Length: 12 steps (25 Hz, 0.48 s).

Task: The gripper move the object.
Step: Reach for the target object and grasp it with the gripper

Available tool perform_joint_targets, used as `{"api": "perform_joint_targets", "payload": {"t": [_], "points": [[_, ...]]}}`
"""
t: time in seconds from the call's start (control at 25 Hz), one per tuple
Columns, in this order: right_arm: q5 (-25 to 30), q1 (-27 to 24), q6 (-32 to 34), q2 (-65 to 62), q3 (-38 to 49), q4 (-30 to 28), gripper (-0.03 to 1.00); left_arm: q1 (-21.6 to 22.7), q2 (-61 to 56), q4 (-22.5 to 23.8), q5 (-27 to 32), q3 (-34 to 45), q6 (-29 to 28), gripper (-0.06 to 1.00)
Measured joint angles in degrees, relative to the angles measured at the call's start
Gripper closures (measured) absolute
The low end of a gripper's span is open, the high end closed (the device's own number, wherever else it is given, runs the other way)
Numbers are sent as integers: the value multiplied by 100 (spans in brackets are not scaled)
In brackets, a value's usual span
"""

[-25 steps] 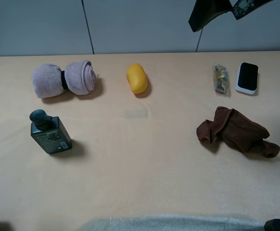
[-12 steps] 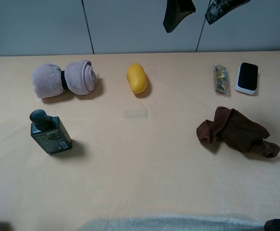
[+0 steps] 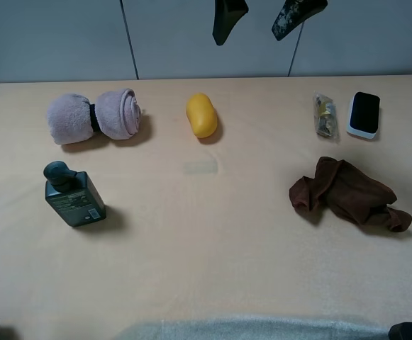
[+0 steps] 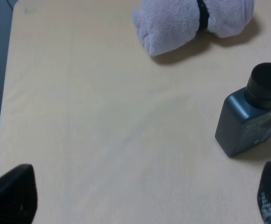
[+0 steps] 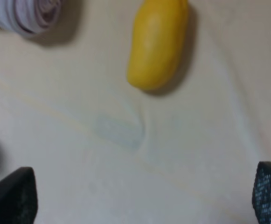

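Observation:
I need to move my right gripper next to the middle of the yellow oval object (image 3: 201,114) (image 5: 158,44) beside the rolled pink towel and close it there across the object's long sides.
A yellow oval object (image 3: 201,115) lies on the tan table, back centre; it also shows in the right wrist view (image 5: 157,43). My right gripper (image 3: 261,17) is open and empty, high above the table's back edge, just right of the yellow object. Its dark fingertips (image 5: 10,196) frame the right wrist view. My left gripper (image 4: 140,199) is open and empty. It hovers above the table's left side, near a dark green bottle (image 4: 252,112) and a rolled pink towel (image 4: 191,21).
The pink towel (image 3: 93,115) lies back left and the dark bottle (image 3: 73,193) in front of it. A brown crumpled cloth (image 3: 349,193) lies at the right. A small packet (image 3: 325,115) and a black-and-white device (image 3: 364,114) lie back right.
My right gripper has moved left along the back edge, from above the packet side to near the yellow object. Nothing on the table has moved.

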Motion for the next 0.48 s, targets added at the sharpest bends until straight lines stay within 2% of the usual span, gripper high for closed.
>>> {"api": "perform_joint_targets", "payload": {"t": [0.12,0.32,0.48], "points": [[-126,0,-63,263,-265,204,28,0,0,0,0,0,0,1],[-862,0,-164,435,-337,587,28,0,0,0,0,0,0,1],[-985,0,85,600,-390,640,28,0,0,0,0,0,0,1]]}}
